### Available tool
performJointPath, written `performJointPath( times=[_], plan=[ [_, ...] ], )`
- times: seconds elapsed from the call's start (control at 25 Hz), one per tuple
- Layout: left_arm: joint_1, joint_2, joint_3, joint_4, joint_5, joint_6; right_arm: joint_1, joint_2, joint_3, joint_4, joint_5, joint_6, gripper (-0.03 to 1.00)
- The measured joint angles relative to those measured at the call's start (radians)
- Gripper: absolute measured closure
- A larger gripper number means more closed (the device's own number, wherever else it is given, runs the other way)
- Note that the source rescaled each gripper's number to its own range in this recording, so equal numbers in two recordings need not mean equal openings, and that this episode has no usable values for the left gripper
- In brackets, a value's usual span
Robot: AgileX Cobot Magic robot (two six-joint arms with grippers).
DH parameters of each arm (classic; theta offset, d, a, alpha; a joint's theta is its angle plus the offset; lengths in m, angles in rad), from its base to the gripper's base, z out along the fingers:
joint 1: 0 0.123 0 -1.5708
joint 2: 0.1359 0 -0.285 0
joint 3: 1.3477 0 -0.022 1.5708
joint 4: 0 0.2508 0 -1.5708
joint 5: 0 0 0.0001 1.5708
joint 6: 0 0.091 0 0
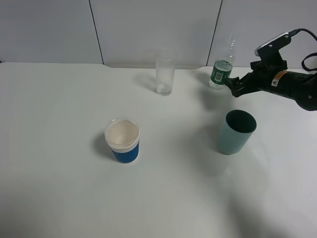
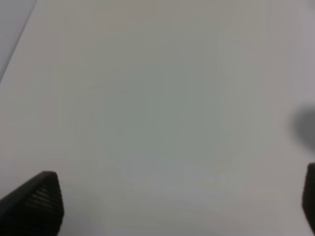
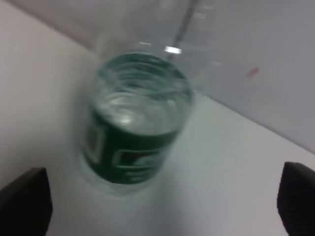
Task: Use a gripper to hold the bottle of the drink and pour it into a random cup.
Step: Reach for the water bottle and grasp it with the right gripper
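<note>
The clear bottle is next for my right gripper, which should move over to it and close around the middle of its dark green label (image 1: 221, 73) (image 3: 129, 150).
The small clear bottle with a dark green label (image 1: 222, 71) stands upright at the back right of the white table. My right gripper (image 1: 232, 86) is just to its right, close to it, with the jaws open. In the right wrist view the bottle (image 3: 135, 128) sits blurred between the two wide-apart fingertips (image 3: 24, 201), untouched. The tall clear glass (image 1: 165, 72) stands to the left of the bottle at the back middle. My left gripper (image 2: 177, 206) is open over bare table; it is out of the high view.
A teal plastic cup (image 1: 236, 132) stands in front of the right arm. A white-rimmed cup with a blue sleeve (image 1: 123, 140) stands at the middle left. A grey panelled wall (image 1: 148, 29) runs behind the table.
</note>
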Motion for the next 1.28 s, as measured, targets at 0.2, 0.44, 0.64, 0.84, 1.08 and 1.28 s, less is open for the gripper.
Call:
performJointPath(
  times=[0.2,0.44,0.64,0.84,1.08,1.28],
  plan=[
    [0.000,0.000,0.000,0.000,0.000,0.000,-0.027,0.007,0.000,0.052,-0.033,-0.004,-0.03],
    [0.000,0.000,0.000,-0.001,0.000,0.000,-0.038,0.033,-0.001,0.026,-0.134,-0.004,-0.03],
    [0.000,0.000,0.000,-0.001,0.000,0.000,-0.039,0.082,-0.001,-0.020,-0.190,-0.004,-0.03],
    [0.000,0.000,0.000,-0.001,0.000,0.000,-0.060,0.124,-0.001,-0.022,-0.271,0.059,-0.03],
    [0.000,0.000,0.000,-0.001,0.000,0.000,-0.103,0.152,-0.028,-0.016,-0.315,0.134,-0.03],
    [0.000,0.000,0.000,-0.001,0.000,0.000,-0.104,0.214,-0.100,-0.055,-0.317,0.173,-0.03]
  ],
)
